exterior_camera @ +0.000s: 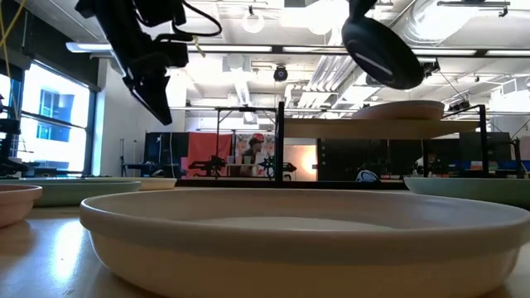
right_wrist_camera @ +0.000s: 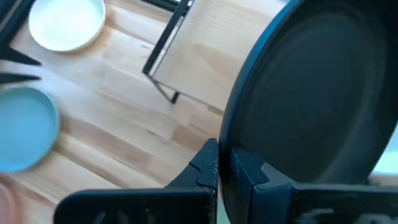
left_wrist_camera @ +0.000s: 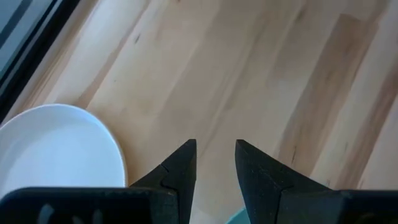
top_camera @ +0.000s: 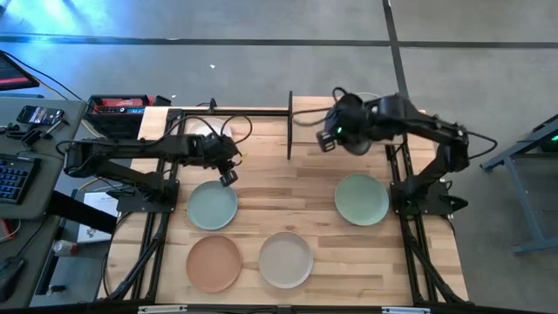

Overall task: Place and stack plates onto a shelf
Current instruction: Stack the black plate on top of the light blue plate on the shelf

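Observation:
My right gripper will put the black plate down on the pale plate on the light-wood shelf [top_camera: 370, 115].
My right gripper [top_camera: 334, 133] is shut on the black plate [top_camera: 357, 139] and holds it up over the light-wood shelf [right_wrist_camera: 208, 46]. In the low view a pale plate [exterior_camera: 402, 109] lies on the shelf board [exterior_camera: 373, 129]. My left gripper [top_camera: 228, 177] hovers open above the far rim of the blue-green plate [top_camera: 212, 206], touching nothing. On the table lie the mint green plate [top_camera: 362, 199], the peach plate [top_camera: 214, 263] and the beige plate [top_camera: 285, 259]. The white plate [left_wrist_camera: 56, 152] lies beyond the left gripper [left_wrist_camera: 214, 155]. My right gripper [right_wrist_camera: 225, 165] pinches the black plate by its rim [right_wrist_camera: 231, 134], one finger on each face. The plate [exterior_camera: 381, 51] is lifted clear and tilted steeply on edge, above the level of the shelf board.
The shelf's thin black posts [top_camera: 289, 126] stand at its left end, between the two arms. The arm frames run along both table sides. Bare plank [top_camera: 288, 196] shows between the blue-green and mint green plates. A desk with a keyboard stands left of the table.

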`<state>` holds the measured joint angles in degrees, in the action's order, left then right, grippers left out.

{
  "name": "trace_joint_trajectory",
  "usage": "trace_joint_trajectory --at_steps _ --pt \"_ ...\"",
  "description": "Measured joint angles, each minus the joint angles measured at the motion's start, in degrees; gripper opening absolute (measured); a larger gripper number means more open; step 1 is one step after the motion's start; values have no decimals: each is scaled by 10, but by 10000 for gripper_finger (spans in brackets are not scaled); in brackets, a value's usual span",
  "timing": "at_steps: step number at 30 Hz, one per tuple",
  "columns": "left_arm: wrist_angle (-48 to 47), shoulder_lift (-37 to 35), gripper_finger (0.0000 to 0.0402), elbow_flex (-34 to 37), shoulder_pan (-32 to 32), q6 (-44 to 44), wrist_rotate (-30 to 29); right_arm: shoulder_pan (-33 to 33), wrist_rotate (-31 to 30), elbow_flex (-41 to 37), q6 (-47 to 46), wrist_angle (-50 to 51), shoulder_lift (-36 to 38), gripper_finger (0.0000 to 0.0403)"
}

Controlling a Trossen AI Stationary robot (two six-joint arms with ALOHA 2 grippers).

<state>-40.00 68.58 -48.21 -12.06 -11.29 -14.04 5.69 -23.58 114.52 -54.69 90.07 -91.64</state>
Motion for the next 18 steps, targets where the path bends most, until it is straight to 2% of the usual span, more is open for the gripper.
trace_joint_trajectory --at_steps 11,18 --pt "1 0 102 0 -40 -62 0 153 77 0 291 0 1 0" --pt "6 0 102 0 -58 -96 0 217 89 -1 447 0 -11 0"
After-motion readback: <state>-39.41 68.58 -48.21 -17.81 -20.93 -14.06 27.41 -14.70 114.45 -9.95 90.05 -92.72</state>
